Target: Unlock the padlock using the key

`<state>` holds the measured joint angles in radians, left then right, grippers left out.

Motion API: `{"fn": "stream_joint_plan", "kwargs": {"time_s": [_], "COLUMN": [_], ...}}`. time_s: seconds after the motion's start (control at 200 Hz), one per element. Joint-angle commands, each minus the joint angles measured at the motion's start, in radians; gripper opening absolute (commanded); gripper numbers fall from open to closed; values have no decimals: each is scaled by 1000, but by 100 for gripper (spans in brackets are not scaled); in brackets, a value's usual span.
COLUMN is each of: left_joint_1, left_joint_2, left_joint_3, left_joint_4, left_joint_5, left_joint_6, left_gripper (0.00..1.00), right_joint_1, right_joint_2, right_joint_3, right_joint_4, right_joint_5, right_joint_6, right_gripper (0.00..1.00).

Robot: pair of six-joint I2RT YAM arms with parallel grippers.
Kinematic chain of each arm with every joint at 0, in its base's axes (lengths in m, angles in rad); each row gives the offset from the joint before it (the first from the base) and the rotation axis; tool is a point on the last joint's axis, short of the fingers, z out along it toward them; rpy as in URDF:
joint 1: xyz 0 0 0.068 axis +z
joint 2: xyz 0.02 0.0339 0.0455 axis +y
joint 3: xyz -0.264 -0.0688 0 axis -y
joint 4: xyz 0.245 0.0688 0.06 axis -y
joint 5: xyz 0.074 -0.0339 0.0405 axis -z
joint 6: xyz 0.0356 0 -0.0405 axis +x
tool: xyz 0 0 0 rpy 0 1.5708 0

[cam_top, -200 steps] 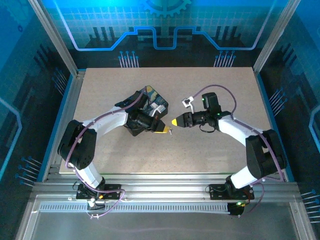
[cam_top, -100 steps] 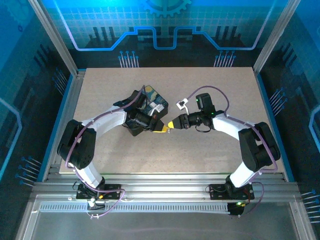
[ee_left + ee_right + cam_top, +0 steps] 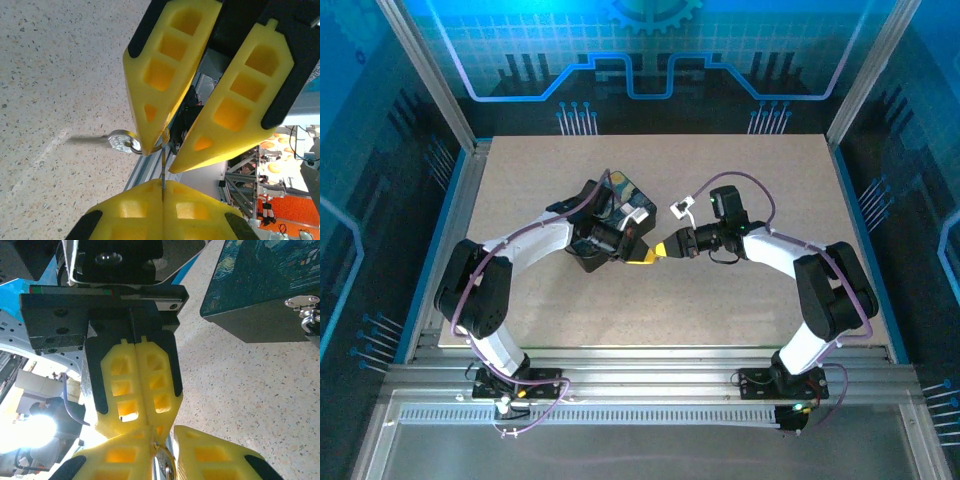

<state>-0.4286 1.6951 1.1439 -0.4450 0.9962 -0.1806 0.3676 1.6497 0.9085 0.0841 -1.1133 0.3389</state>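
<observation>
I need to close my right gripper on the key's head [image 3: 163, 150] by the ring and take the key over before unlocking, because my left gripper covers the key's blade.
My left gripper [image 3: 644, 258] is shut on the key [image 3: 163, 169], a thin silvery sliver that stands edge-on out of its closed fingertips [image 3: 150, 187]. A metal ring with a round tag [image 3: 121, 141] hangs from the key's top. My right gripper [image 3: 667, 246] meets the left tip to tip. Its jaws stand a little apart around the ring [image 3: 166, 463], one finger [image 3: 150, 100] touching it. On the dark painted box [image 3: 260, 280] a silvery loop hangs at the hasp [image 3: 301, 302]. The padlock's body is cut off at that frame edge.
The box [image 3: 618, 205] lies on the speckled table [image 3: 740, 310] just behind the left wrist. Both arms bend inward over the table's middle. Metal rails run along the near edge [image 3: 650, 370].
The right gripper has moved left up to the left gripper's tip, and its jaws have narrowed around the key's ring. The left arm has stayed put.
</observation>
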Motion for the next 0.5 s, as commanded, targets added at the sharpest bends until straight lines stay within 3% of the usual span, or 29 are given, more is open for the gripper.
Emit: {"fn": "stream_joint_plan", "kwargs": {"time_s": [0.0,0.365,0.44,0.495], "left_joint_1": [17,19,19,19], "left_joint_2": [-35,-31,-32,-35], "left_joint_3": [8,14,12,13], "left_joint_4": [4,9,9,0], "left_joint_5": [42,76,80,85], "left_joint_6": [28,27,28,36], "left_gripper": [0,0,0,0], "right_joint_1": [8,8,10,7], "right_joint_2": [-1,-24,-25,-25], "right_joint_3": [-23,-77,-74,-64], "right_joint_4": [16,85,82,46], "right_joint_5": [-43,-41,-39,-37], "right_joint_6": [-18,24,22,3], "right_gripper": [21,9,12,24]}}
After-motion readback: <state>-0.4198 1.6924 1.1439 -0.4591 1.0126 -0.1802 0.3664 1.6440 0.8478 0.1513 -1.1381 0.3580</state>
